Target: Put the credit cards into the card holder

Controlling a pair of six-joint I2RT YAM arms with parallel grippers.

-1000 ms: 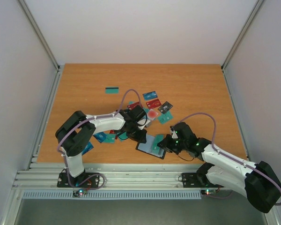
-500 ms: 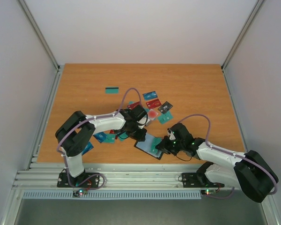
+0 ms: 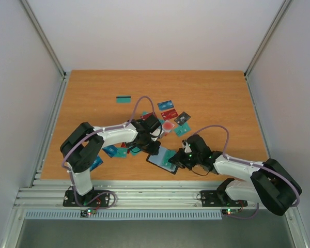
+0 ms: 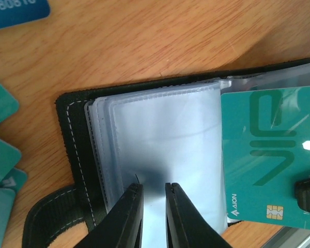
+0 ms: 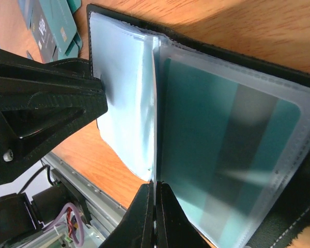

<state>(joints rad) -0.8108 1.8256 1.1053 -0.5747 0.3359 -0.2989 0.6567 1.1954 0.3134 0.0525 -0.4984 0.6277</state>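
My left gripper presses the clear sleeve's side where the teal card must slide in, so it should first grip the card holder's outer edge [image 4: 86, 196].
The black card holder [image 3: 156, 161] lies open near the table's front edge, its clear sleeves fanned out. It also shows in the left wrist view [image 4: 72, 139] and the right wrist view [image 5: 279, 57]. A teal card [image 4: 268, 155] sits inside one sleeve, also seen in the right wrist view [image 5: 222, 155]. My left gripper [image 3: 154, 149] presses down on the left stack of sleeves [image 4: 160, 134], jaws a narrow gap apart with nothing between them. My right gripper [image 3: 176, 161] is shut on the edge of a teal card [image 5: 156, 129] and holds it upright.
Loose cards lie behind the holder: teal [image 3: 124, 98], blue [image 3: 165, 105], red [image 3: 169, 113], dark grey [image 3: 182, 118], teal [image 3: 182, 130]. More teal and blue cards [image 3: 113, 151] lie to the holder's left, partly under my left arm. A metal rail [image 3: 144, 191] borders the front edge.
My right gripper has moved a little left with the teal card it holds, and the holder has shifted slightly left and turned. My left gripper has stayed on the sleeves.
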